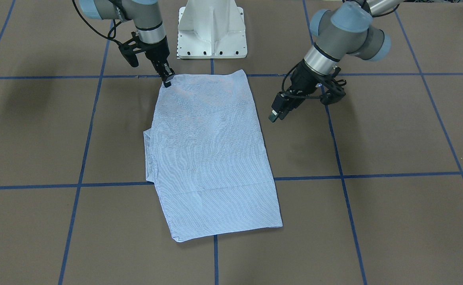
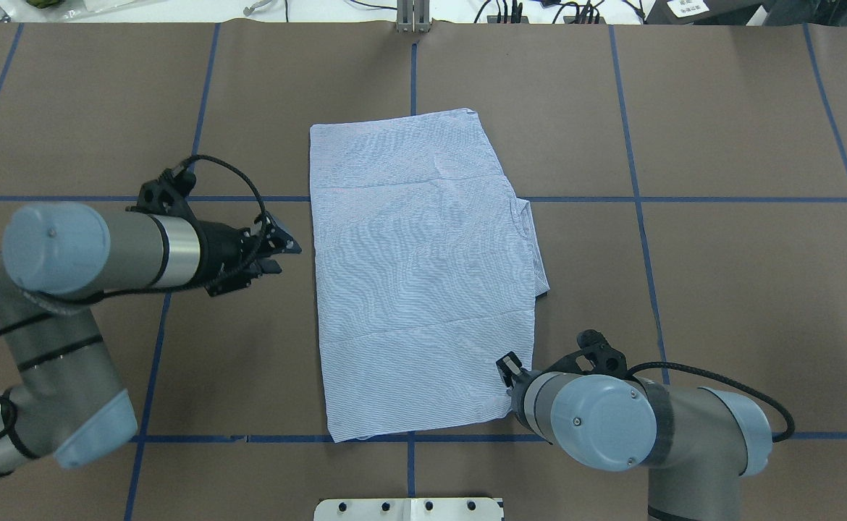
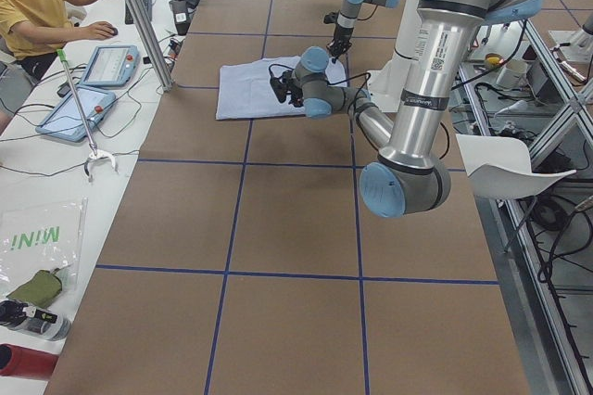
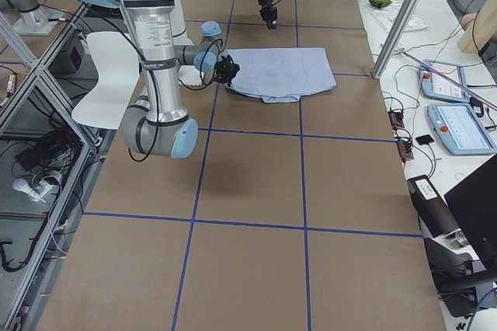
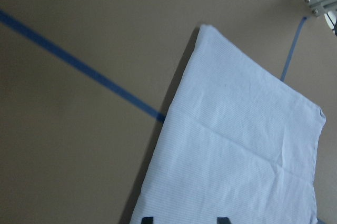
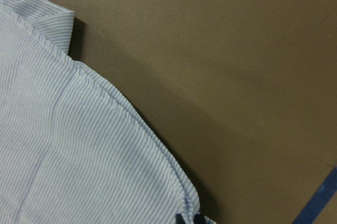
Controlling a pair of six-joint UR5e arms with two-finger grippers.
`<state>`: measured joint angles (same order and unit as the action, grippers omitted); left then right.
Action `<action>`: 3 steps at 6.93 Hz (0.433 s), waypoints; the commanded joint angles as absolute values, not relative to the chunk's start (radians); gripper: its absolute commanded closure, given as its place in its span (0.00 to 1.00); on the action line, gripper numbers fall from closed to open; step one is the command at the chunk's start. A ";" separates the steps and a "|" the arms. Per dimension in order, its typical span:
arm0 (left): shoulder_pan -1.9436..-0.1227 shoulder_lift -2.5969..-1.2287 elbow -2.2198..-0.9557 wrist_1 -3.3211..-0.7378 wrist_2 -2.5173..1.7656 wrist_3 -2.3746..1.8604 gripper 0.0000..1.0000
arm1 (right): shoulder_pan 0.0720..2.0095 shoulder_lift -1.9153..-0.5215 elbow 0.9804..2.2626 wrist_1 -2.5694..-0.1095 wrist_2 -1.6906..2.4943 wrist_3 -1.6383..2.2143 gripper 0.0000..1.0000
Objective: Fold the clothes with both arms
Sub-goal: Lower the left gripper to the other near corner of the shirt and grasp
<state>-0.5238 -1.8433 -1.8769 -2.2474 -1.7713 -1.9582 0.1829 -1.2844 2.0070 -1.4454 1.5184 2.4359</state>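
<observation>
The robot's left gripper will close on the shirt's free near-end corner (image 1: 242, 72) by the white pedestal base, across from the corner that the right gripper holds.
The light blue-and-white striped shirt (image 1: 211, 150) (image 2: 416, 275) lies folded into a long rectangle flat on the brown table. A folded layer sticks out at one side (image 2: 536, 246). My right gripper (image 1: 167, 82) (image 2: 504, 365) is down at the shirt's corner nearest the robot. In the right wrist view its tips (image 6: 190, 217) are close together on the shirt's (image 6: 79, 155) edge, so it is shut on the cloth. My left gripper (image 1: 273, 116) (image 2: 286, 255) hovers beside the opposite long edge, off the cloth. It (image 5: 184, 219) is open, with the shirt (image 5: 237, 155) ahead of it.
The white pedestal base (image 1: 211, 31) (image 2: 409, 509) stands just behind the shirt's near end. Blue tape lines (image 2: 633, 199) cross the brown table. A person (image 3: 28, 6) sits at a side bench with tablets (image 3: 109, 66) along the table's long edge.
</observation>
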 commanded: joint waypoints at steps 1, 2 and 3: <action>-0.271 -1.824 -1.950 -2.157 -1.598 -2.144 0.50 | 0.176 -1.287 2.009 -1.445 1.517 2.442 1.00; -0.174 -1.824 -1.950 -2.134 -1.515 -2.179 0.50 | 0.176 -1.287 2.011 -1.445 1.516 2.442 1.00; -0.123 -1.825 -1.942 -2.093 -1.491 -2.218 0.50 | 0.176 -1.287 2.014 -1.445 1.516 2.442 1.00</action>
<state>-0.2120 -1.8255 -1.9446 -2.1362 -1.5507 -2.1636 0.1767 -1.2869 2.0111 -1.4450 1.5161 2.4419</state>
